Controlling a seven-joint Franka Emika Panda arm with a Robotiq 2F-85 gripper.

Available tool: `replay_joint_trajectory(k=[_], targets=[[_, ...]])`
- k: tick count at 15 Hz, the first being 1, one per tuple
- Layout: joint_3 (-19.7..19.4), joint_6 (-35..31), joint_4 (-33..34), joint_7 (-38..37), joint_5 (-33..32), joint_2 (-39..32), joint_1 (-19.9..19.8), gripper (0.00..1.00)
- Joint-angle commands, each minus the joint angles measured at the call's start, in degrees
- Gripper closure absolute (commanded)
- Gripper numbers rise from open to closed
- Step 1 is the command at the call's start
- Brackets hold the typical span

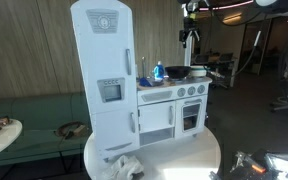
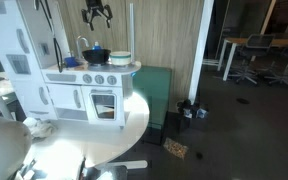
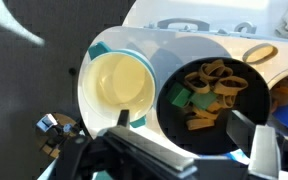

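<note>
Next, I move my gripper to the toy kitchen's round sink (image 1: pixel 147 82) next to the black pan and close it on a toy piece inside the sink.
My gripper (image 1: pixel 189 25) hangs open and empty high above the stove end of a white toy kitchen (image 1: pixel 169 105) in both exterior views (image 2: pixel 97 14). In the wrist view its fingers (image 3: pixel 184 140) frame the things below. A black pan (image 3: pixel 169 115) holds yellow ring-shaped toy pieces (image 3: pixel 216 78) and green blocks (image 3: pixel 179 98). Beside it is a cream bowl with a teal rim (image 3: pixel 119 80). Pan (image 1: pixel 174 72) and bowl (image 1: pixel 197 71) sit on the stove top, also seen in an exterior view (image 2: pixel 94 55), (image 2: pixel 120 57).
The toy kitchen with its tall fridge (image 1: pixel 104 70) stands on a round white table (image 1: pixel 199 150). A blue bottle (image 1: pixel 158 71) is at the sink. A crumpled white cloth (image 1: pixel 124 165) lies on the table. A green couch (image 1: pixel 34 110) and desks with chairs (image 2: pixel 249 50) stand around.
</note>
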State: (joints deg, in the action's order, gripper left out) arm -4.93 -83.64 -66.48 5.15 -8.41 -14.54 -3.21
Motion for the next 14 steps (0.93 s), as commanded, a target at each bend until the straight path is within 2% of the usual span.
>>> replay_joint_trajectory(k=[1, 7, 10, 13, 14], targets=[[0.1, 0.1, 0.0, -0.1, 0.0, 0.2, 0.3, 0.0], [-0.1, 0.1, -0.1, -0.1, 0.0, -0.6, -0.2, 0.0], [1.8, -4.2, -1.9, 7.7, 3.1, -1.8, -0.2, 0.0], [4.2, -5.1, -3.7, 12.9, 5.2, -2.5, 0.8, 0.0], [5.2, -6.1, -7.0, 14.2, 4.7, -0.8, 1.7, 0.0]])
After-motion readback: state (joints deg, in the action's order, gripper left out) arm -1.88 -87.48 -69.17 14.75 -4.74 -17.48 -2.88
